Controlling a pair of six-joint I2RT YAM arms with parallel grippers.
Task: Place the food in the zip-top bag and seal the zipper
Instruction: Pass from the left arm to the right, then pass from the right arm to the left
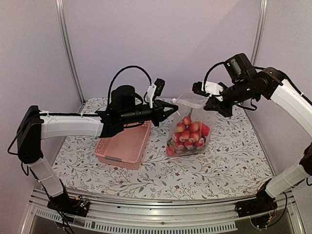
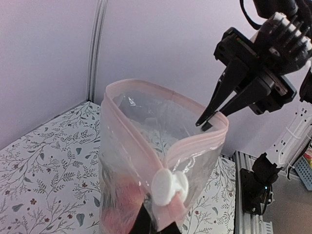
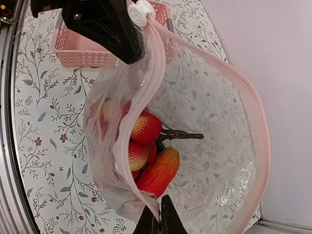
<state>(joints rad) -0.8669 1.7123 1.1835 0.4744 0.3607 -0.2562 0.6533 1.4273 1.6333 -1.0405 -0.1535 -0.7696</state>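
Observation:
The pink zipper is wide open beside the white slider. Next, my right gripper leaves the far corner of the bag's opening and pinches the zipper shut near the slider (image 2: 163, 168).
The zip-top bag (image 1: 195, 114) stands upright mid-table with its mouth open. The food (image 1: 189, 134), mostly red berries with an orange-red piece (image 3: 158, 170), lies inside at the bottom. My left gripper (image 1: 174, 108) is shut on the bag's left mouth corner, just below the white slider (image 2: 169, 187); its fingers show at the left wrist view's bottom edge (image 2: 156, 223). My right gripper (image 1: 214, 106) is shut on the opposite mouth corner (image 3: 158, 222). The pink zipper (image 2: 140, 146) runs open in a loop between both grippers (image 3: 261, 126).
The pink lattice basket (image 1: 124, 146) sits left of the bag under my left arm, with no food visible in it. Metal frame posts (image 1: 68, 48) stand at the back corners. The table's front edge rail (image 2: 248, 195) is in front of the bag.

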